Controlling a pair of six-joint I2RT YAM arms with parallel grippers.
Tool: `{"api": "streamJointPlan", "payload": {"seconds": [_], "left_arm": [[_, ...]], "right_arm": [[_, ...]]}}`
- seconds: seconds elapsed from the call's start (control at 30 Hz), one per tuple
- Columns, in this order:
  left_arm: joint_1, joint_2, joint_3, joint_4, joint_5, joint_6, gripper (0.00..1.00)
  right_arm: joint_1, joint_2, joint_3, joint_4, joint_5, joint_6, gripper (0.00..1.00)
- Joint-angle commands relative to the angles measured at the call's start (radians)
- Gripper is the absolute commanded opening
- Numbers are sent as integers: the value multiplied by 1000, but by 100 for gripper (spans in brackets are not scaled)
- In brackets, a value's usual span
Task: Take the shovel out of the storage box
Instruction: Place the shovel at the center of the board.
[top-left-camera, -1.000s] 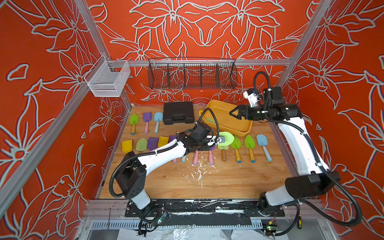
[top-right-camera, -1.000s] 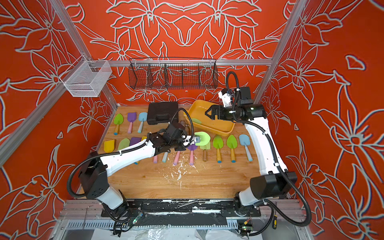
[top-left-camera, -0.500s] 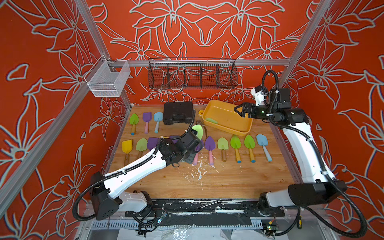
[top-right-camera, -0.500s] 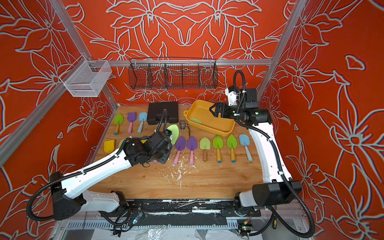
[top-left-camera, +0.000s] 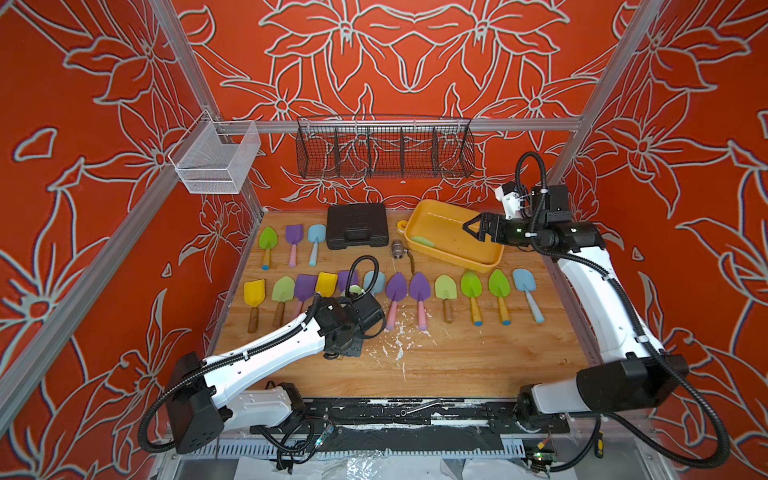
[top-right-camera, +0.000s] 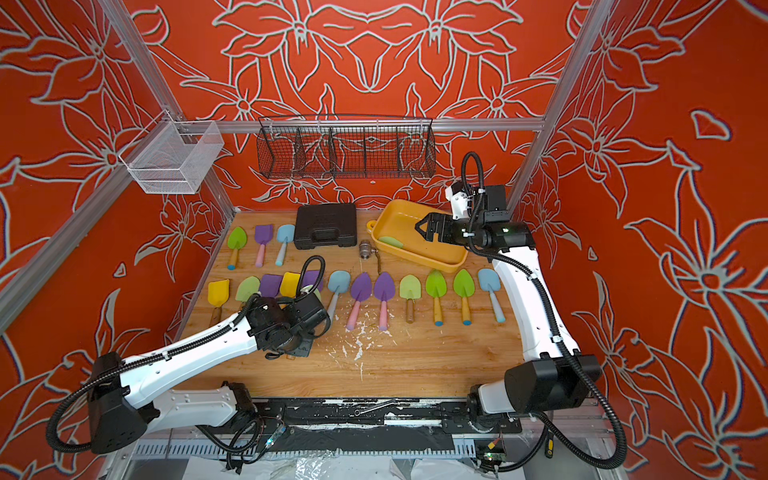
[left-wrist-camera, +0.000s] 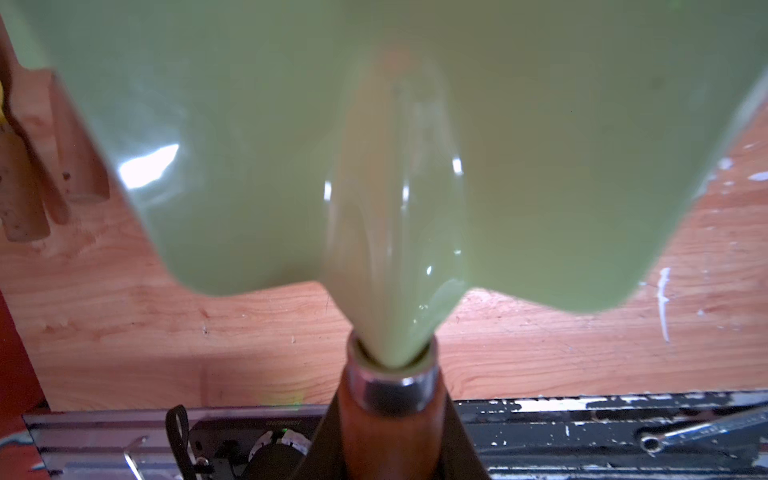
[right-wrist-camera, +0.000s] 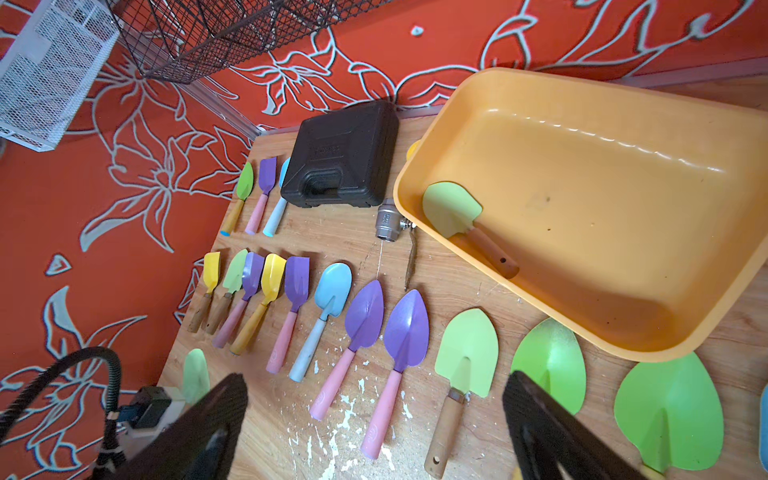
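Observation:
My left gripper needs to set the pale green shovel down on the bare wood (top-left-camera: 336, 353) near the front edge of the table.
The yellow-orange storage box (top-left-camera: 451, 226) (top-right-camera: 405, 222) (right-wrist-camera: 582, 199) sits at the back right of the wooden table. One pale green shovel (top-left-camera: 422, 241) (right-wrist-camera: 451, 208) with a wooden handle lies inside it at the near-left corner. My right gripper (top-left-camera: 473, 227) (right-wrist-camera: 374, 419) hovers over the box's right part, open and holding nothing. My left gripper (left-wrist-camera: 390, 440) is shut on the wooden handle of another pale green shovel (left-wrist-camera: 374, 145) (top-left-camera: 355, 289), held over the front-left part of the table, outside the box. Its blade fills the left wrist view.
A black tool case (top-left-camera: 357, 225) and a metal valve fitting (top-left-camera: 397, 251) lie left of the box. Two rows of coloured shovels (top-left-camera: 419, 286) cover the table's middle and back left. A black wire basket (top-left-camera: 384, 147) and a white one (top-left-camera: 216, 162) hang on the walls.
My left arm has carried the pale green shovel leftward and toward the table's front, away from the box. The right gripper stays open over the box, its wrist drawn back slightly.

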Motion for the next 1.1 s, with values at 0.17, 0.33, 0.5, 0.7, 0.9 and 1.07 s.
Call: {"api": "streamJointPlan", "payload": {"seconds": [0.17, 0.33, 0.5, 0.7, 0.9, 1.07], "left_arm": [[-4, -22, -120, 48, 23, -100, 0], [0, 51, -154, 63, 33, -123, 2], [21, 53, -214, 101, 41, -132, 8], [42, 66, -239, 116, 35, -141, 9], [70, 152, -246, 154, 48, -113, 11], [97, 187, -252, 175, 65, -110, 12]], "right_arm": [[-5, -36, -23, 20, -33, 7, 98], [-5, -34, -24, 23, -43, 11, 98], [-5, -33, -27, 18, -46, 9, 98], [-5, -32, -27, 11, -55, 2, 98], [-5, -24, -24, -1, -55, -2, 98], [-5, -22, -20, -6, -55, -9, 98]]}}
